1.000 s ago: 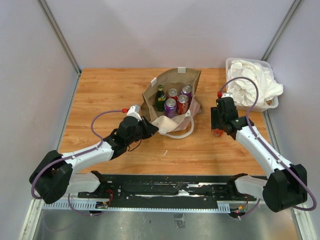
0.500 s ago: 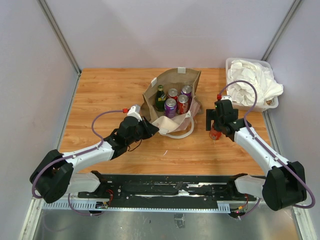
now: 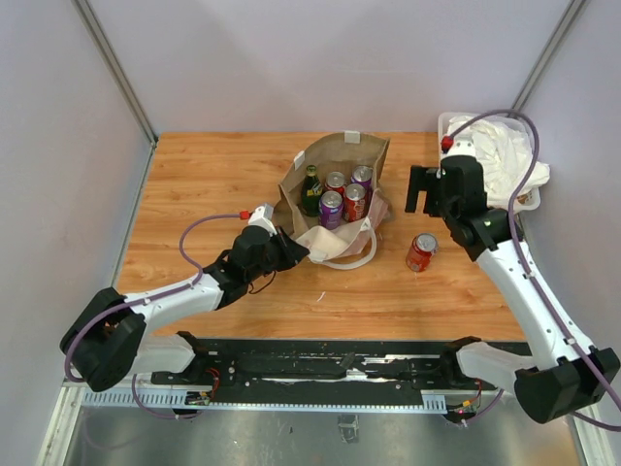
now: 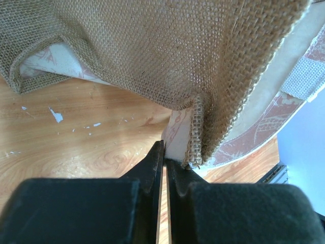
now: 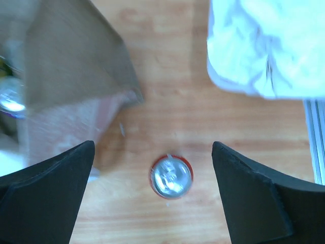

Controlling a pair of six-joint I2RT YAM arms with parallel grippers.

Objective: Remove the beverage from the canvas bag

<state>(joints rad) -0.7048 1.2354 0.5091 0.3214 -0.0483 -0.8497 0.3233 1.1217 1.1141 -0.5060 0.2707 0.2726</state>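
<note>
My right gripper needs to reach into the canvas bag next and grip the top of the near purple can (image 3: 331, 199) (image 5: 10, 95) next to the green bottle.
The tan canvas bag (image 3: 335, 160) stands open mid-table, holding a green bottle (image 3: 310, 188) and several cans (image 3: 331, 206). A red beverage can (image 3: 421, 251) stands upright on the wood to the bag's right. My right gripper (image 3: 430, 191) hangs open high above that can, touching nothing. In the right wrist view the can's silver top (image 5: 171, 176) lies far below, between the spread fingers (image 5: 51, 193), beside the bag's corner (image 5: 76, 66). My left gripper (image 4: 163, 152) is shut on the bag's pale lower edge (image 4: 177, 133) at its near-left corner (image 3: 294, 249).
A clear plastic bin of white cloths (image 3: 490, 165) sits at the back right, close behind the right gripper; its cloths (image 5: 264, 46) show in the right wrist view. The bag's white handle loop (image 3: 351, 254) lies on the table in front of it. Grey walls enclose the table.
The right gripper opened, let go of the red can on the table and rose up and back towards the bin. The left gripper kept its hold on the bag.
</note>
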